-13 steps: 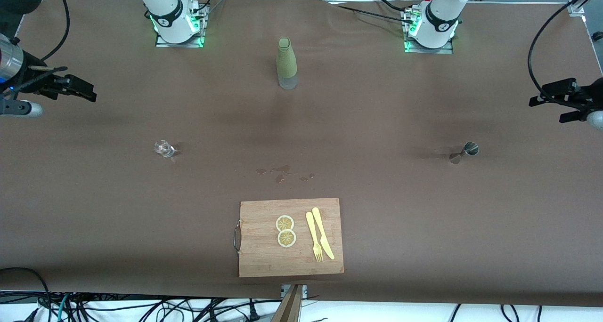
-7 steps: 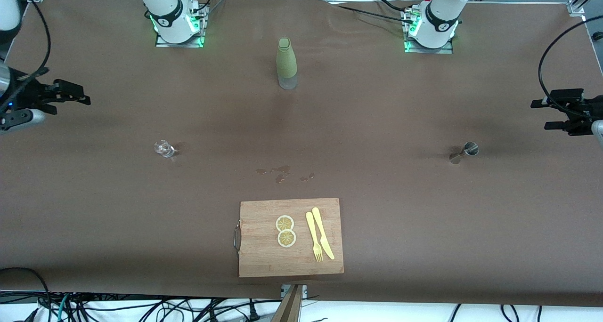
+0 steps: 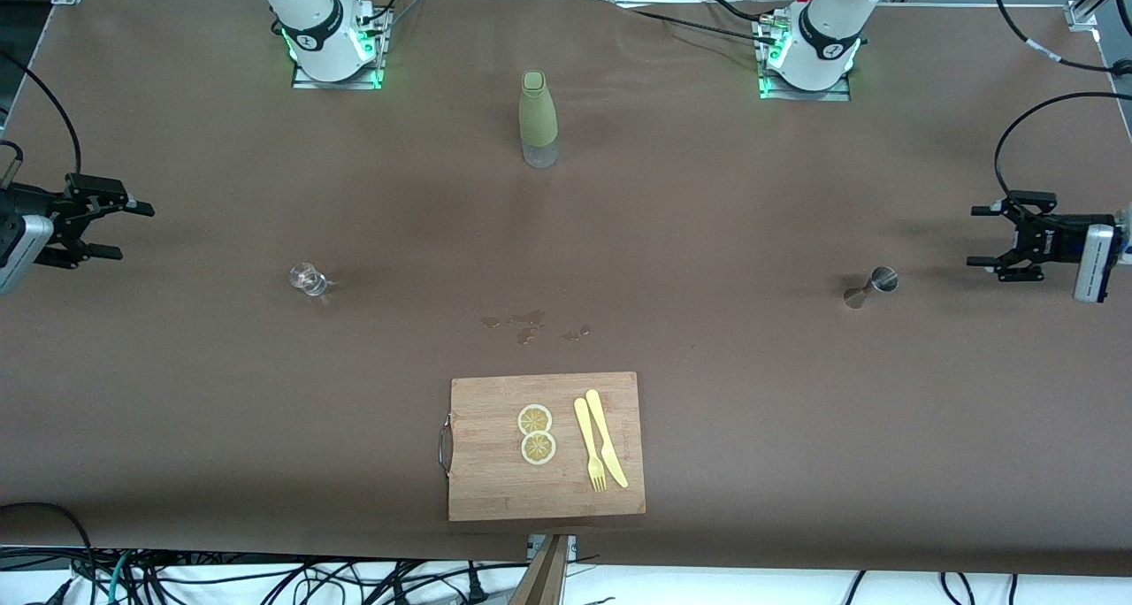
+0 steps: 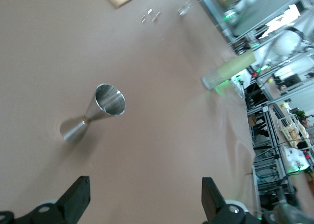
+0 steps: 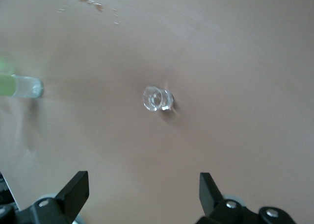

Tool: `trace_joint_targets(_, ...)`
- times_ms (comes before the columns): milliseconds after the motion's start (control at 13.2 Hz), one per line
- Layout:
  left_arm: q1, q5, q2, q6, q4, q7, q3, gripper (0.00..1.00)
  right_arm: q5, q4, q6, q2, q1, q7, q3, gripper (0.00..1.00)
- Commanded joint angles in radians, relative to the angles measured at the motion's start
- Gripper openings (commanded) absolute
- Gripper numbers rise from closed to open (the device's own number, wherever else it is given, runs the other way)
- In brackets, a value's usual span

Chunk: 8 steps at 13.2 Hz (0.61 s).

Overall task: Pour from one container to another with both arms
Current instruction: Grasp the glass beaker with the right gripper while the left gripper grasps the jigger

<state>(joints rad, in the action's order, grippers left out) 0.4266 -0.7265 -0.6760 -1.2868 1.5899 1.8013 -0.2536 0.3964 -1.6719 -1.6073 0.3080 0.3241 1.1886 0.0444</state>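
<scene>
My left gripper is to head next for the steel jigger's narrow middle (image 3: 868, 288) (image 4: 86, 119), just under the jigger's upper cup, and it should close on it there.
A small clear glass (image 3: 308, 279) (image 5: 157, 98) stands toward the right arm's end of the table. A steel jigger (image 3: 875, 284) (image 4: 100, 109) stands toward the left arm's end. A green sleeved bottle (image 3: 538, 118) (image 4: 228, 72) (image 5: 22, 86) stands upright between the two bases. My right gripper (image 3: 131, 230) (image 5: 144, 192) hangs open and empty over the table's edge, well apart from the glass. My left gripper (image 3: 975, 236) (image 4: 145, 199) is open and empty over the table, a short way from the jigger.
A wooden cutting board (image 3: 495, 481) lies near the front camera with two lemon slices (image 3: 536, 433), a yellow fork (image 3: 589, 444) and knife (image 3: 606, 437). Wet drops (image 3: 531, 325) mark the cloth between board and bottle. Cables hang by both table ends.
Both grippers have dropped lower and turned their fingers toward the table's middle. The left one has come closer to the jigger. Glass, jigger and bottle have not moved.
</scene>
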Motion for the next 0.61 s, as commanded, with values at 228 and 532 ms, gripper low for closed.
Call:
trace_joint_targets(228,0.035,-0.256,-0.2,-0.003,0.015,0.598,0.001,1.0,0.269,0.002,-0.054,0.204,0.076,0.614,-0.009,1.0)
trace_joint_targets(532,0.024,-0.385,-0.278,-0.023,0.012,0.854,0.014,1.0,0.412,-0.056,-0.114,0.273,0.076,0.987,-0.009,1.0)
